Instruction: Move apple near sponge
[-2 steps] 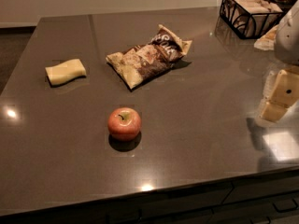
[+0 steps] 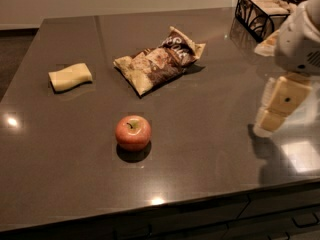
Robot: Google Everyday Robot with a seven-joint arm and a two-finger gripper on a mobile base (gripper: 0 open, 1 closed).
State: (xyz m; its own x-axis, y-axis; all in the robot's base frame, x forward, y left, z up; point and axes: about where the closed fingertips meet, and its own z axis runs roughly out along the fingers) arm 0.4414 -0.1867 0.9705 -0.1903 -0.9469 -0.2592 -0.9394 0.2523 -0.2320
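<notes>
The apple near the counter's front edge belongs near the sponge, so my gripper should go to it next and close around the apple's middle [image 2: 133, 134].
The apple [image 2: 133, 132], small, round and red-orange with a yellowish patch at its stem, stands on the dark countertop [image 2: 210, 134] near the front, left of the middle. The pale yellow sponge [image 2: 70, 77] lies flat at the far left, well apart from the apple. My gripper [image 2: 276, 109], cream-coloured under a white arm, hangs at the right side, well above the counter. It is far to the right of the apple and holds nothing that I can see.
A brown-and-tan snack bag [image 2: 159, 61] lies between the sponge and the counter's back middle. A black wire basket [image 2: 262, 11] with packets stands at the back right corner. The counter's front edge runs well below the apple.
My gripper has moved a little to the left, towards the middle of the counter. The apple, sponge and bag have not moved.
</notes>
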